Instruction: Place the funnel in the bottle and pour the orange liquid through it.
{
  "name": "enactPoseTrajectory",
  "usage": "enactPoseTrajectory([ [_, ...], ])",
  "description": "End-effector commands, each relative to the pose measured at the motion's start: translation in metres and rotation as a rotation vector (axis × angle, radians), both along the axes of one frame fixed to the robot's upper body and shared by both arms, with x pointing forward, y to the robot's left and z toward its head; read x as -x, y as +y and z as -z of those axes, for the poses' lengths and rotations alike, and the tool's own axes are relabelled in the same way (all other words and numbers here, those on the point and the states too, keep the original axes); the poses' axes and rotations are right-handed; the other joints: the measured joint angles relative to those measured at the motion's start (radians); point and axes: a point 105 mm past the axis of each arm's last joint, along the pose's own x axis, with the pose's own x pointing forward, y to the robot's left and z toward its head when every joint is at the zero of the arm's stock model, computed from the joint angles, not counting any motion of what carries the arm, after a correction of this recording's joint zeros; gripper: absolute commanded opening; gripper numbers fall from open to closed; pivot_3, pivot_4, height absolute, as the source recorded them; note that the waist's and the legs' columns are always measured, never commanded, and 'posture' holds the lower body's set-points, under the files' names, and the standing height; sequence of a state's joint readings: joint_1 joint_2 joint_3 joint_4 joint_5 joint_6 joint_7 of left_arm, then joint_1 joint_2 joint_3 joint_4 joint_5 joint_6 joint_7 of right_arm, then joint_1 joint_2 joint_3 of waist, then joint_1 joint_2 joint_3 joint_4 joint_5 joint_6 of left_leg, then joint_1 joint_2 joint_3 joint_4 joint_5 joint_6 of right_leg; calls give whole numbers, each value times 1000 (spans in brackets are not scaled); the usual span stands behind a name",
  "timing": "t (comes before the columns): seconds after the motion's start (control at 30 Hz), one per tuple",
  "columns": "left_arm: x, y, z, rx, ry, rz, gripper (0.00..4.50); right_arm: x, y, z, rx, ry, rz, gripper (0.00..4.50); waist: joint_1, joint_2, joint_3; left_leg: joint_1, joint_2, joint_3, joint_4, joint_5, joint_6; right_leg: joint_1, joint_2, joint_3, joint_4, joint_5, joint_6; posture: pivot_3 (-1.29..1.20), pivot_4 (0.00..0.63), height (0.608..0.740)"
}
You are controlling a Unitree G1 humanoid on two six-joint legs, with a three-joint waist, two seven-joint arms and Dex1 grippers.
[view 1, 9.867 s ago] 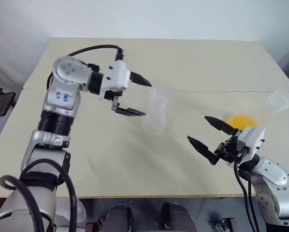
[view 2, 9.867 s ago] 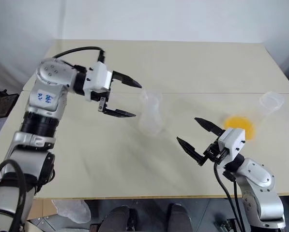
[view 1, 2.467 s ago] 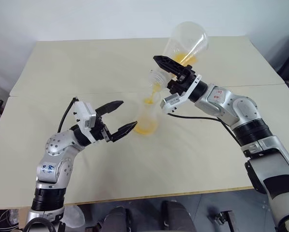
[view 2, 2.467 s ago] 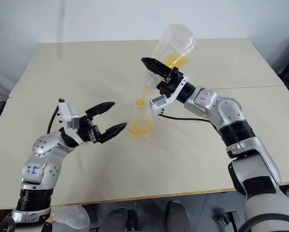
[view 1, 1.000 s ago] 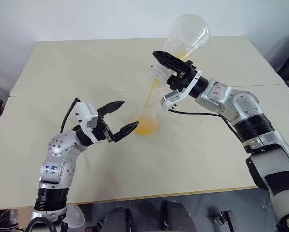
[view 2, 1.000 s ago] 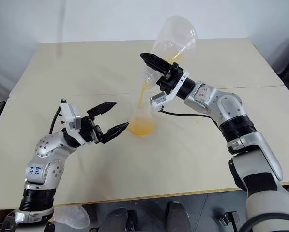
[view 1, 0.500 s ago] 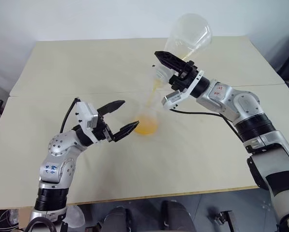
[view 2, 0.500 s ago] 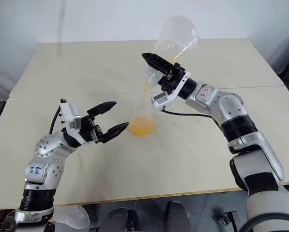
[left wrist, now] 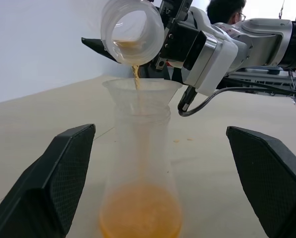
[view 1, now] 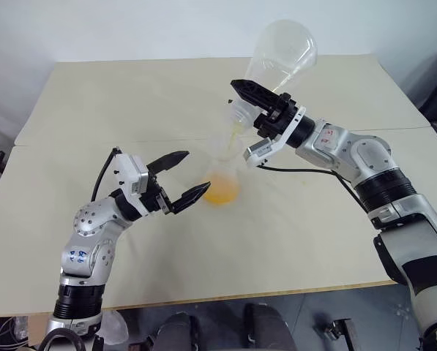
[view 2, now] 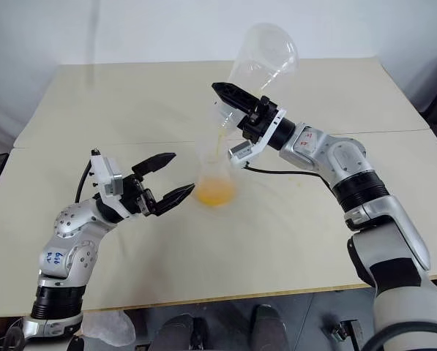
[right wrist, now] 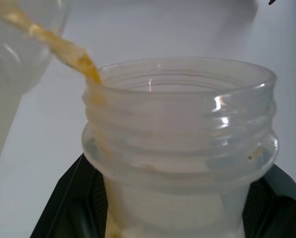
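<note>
Next, I set the flask down with my right gripper and let go of it on the bare table [view 1: 328, 170] just in front of the seam, away from the bottle. The flask is now tipped over the funnel.
The bottle [view 1: 222, 175] stands upright at the table's middle with the clear funnel [left wrist: 142, 89] seated in its neck. Orange liquid [left wrist: 140, 215] pools in its base. My right gripper [view 1: 246, 102] is shut on the neck of a larger clear flask [view 1: 282, 51], which is tipped mouth-down over the funnel. A thin orange stream [left wrist: 136, 79] runs from the flask's threaded mouth [right wrist: 180, 134] into the funnel. My left gripper [view 1: 195, 172] is open just left of the bottle, one finger on each side of it in the left wrist view, touching nothing.
The beige table [view 1: 313, 241] has a seam running across it behind the bottle. Its near edge is close in front of me. In the left wrist view a person's head [left wrist: 227, 10] shows behind my right arm.
The stream from the flask has thinned and less orange shows inside the flask. Both arms have kept their places.
</note>
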State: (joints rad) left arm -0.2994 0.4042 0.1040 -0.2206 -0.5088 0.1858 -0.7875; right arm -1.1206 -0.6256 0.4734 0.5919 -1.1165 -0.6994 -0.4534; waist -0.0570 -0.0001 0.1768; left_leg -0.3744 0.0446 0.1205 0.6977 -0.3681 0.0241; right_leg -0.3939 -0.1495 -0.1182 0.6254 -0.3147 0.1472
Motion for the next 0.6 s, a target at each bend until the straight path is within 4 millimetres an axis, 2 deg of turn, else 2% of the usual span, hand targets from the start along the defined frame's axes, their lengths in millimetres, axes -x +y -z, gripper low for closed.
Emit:
enactPoseTrajectory([
  [0.03, 3, -2, -9, 11, -51, 4, 4500, 4, 0, -18, -18, -58, -16, 2644, 0, 0, 0, 0, 0, 0, 0, 0, 0, 0, 0, 0, 0, 0, 0, 0, 150, 740],
  [0.6, 0, -5, -10, 27, -61, -3, 4500, 7, 2, -22, -7, -91, -26, 2644, 0, 0, 0, 0, 0, 0, 0, 0, 0, 0, 0, 0, 0, 0, 0, 0, 150, 740],
])
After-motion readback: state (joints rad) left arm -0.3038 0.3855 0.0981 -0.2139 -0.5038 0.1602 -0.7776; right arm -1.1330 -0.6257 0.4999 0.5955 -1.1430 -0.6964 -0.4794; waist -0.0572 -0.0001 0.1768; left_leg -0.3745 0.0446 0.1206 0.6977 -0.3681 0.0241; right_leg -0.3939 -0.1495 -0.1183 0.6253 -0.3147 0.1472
